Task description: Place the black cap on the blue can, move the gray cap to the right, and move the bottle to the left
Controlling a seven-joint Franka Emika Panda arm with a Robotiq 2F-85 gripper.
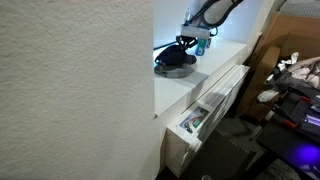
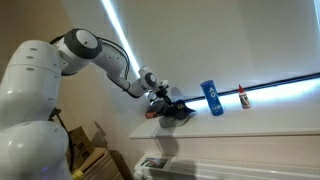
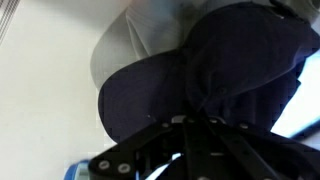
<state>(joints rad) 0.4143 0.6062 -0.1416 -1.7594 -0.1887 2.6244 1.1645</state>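
Note:
My gripper is going to let go of the black cap on the white ledge (image 1: 215,53) beside the blue can, toward the front edge of the ledge.
The black cap (image 3: 200,70) fills the wrist view, its brim toward the left and its fabric creased toward my fingers. The gray cap (image 3: 125,40) lies just behind it and is partly covered. My gripper (image 3: 188,125) is shut on the black cap's crown. In both exterior views the gripper (image 2: 160,100) (image 1: 186,42) is at the black cap (image 2: 180,112) (image 1: 175,58) on a white ledge. The blue can (image 2: 211,98) (image 1: 202,46) stands upright just beyond the caps. The small bottle (image 2: 241,96) with a red top stands past the can.
A white wall (image 1: 70,90) blocks the near side of an exterior view. The ledge (image 2: 260,125) is narrow and runs along a wall. A white radiator cover (image 1: 215,100) sits below it. Cardboard boxes (image 1: 290,50) (image 2: 90,160) stand on the floor.

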